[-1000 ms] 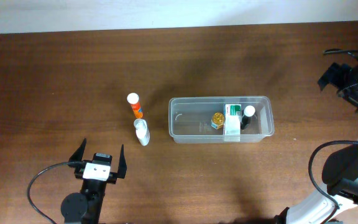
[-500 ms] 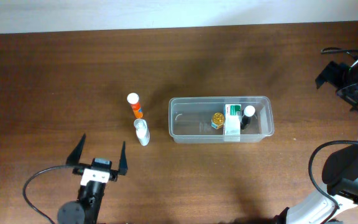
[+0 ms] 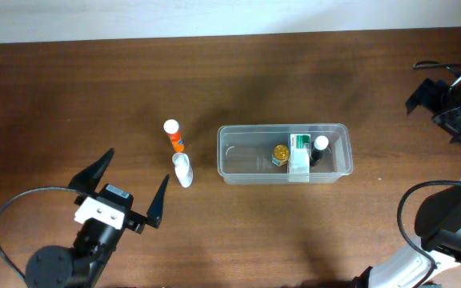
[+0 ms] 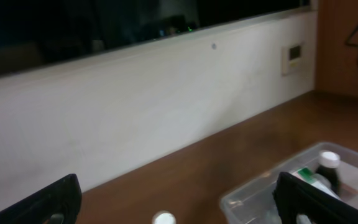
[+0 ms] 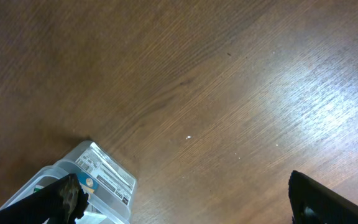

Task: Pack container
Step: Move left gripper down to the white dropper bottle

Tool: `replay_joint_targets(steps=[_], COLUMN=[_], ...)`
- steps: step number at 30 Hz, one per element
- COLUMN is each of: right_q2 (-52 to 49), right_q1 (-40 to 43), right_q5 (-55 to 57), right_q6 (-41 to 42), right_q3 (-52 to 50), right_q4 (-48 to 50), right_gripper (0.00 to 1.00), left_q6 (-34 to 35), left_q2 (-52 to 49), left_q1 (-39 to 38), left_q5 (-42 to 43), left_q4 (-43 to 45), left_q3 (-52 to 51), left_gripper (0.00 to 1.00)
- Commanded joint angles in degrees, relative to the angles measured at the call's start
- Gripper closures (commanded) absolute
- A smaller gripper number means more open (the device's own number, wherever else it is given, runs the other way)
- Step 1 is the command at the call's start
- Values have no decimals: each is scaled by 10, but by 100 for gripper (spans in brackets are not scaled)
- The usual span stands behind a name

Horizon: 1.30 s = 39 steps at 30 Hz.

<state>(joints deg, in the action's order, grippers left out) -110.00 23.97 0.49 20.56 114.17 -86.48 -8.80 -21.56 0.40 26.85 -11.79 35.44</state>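
Observation:
Next, my left gripper goes to the white bottle's top (image 3: 181, 162), just in front of the orange bottle, and closes there.
The container (image 3: 238, 156) is a clear rectangular tub in the middle of the table. It holds a gold-capped jar (image 3: 280, 153), a green and white box (image 3: 298, 152) and a dark bottle with a white cap (image 3: 319, 146). It also shows in the left wrist view (image 4: 260, 190) and the right wrist view (image 5: 101, 174). An orange bottle with a white cap (image 3: 174, 136) and a white bottle (image 3: 183, 170) stand just left of it. My left gripper (image 3: 126, 192) is open and empty, near the front left. My right gripper (image 3: 442, 100) is open and empty at the far right edge.
A white wall (image 4: 135, 99) runs behind the table's far edge. Black cables (image 3: 422, 208) loop at the front right and front left.
My left gripper has risen and turned, its fingers now pointing up-right toward the bottles. The right arm has hardly moved.

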Motion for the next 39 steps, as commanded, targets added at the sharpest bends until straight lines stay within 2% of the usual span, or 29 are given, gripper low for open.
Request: replay_joint_targets(steps=[1, 5, 7, 10, 11, 14, 20, 23, 24, 25, 28, 33, 39], right_q2=[-4, -4, -4, -4, -4, -4, -4, -4, -4, -4, -4, -4, -4], right_q1=[0, 0, 0, 0, 0, 0, 0, 0, 0, 0, 0, 0, 0], right_q5=[0, 0, 0, 0, 0, 0, 0, 0, 0, 0, 0, 0, 0], right_q6=[1, 1, 1, 1, 1, 1, 1, 1, 1, 1, 1, 1, 1], right_q3=[-4, -4, -4, -4, -4, -4, -4, -4, -4, -4, -4, -4, -4], right_q4=[2, 2, 2, 2, 2, 2, 2, 2, 2, 2, 2, 2, 2], right_gripper=[1, 2, 2, 2, 2, 2, 2, 2, 2, 2, 2, 2, 2], left_q6=[40, 42, 43, 46, 58, 139, 184, 203, 214, 253, 275, 271, 254], left_q2=[-66, -188, -225, -288, -299, -353, -466, -519, -530, -559, -607, -694, -746], left_q1=[1, 1, 1, 1, 1, -6, -97, -134, -138, -145, -147, -147, -147], left_q5=[27, 36, 57, 135, 132, 54, -167, -182, -185, -205, -240, -248, -243], left_q4=[-54, -212, -243, -261, -262, -296, -419, -432, -433, -438, -447, -453, -451], left_q3=[65, 189, 216, 226, 228, 244, 330, 357, 361, 370, 375, 375, 375], left_gripper=[1, 1, 1, 1, 1, 1, 1, 1, 1, 1, 1, 1, 1])
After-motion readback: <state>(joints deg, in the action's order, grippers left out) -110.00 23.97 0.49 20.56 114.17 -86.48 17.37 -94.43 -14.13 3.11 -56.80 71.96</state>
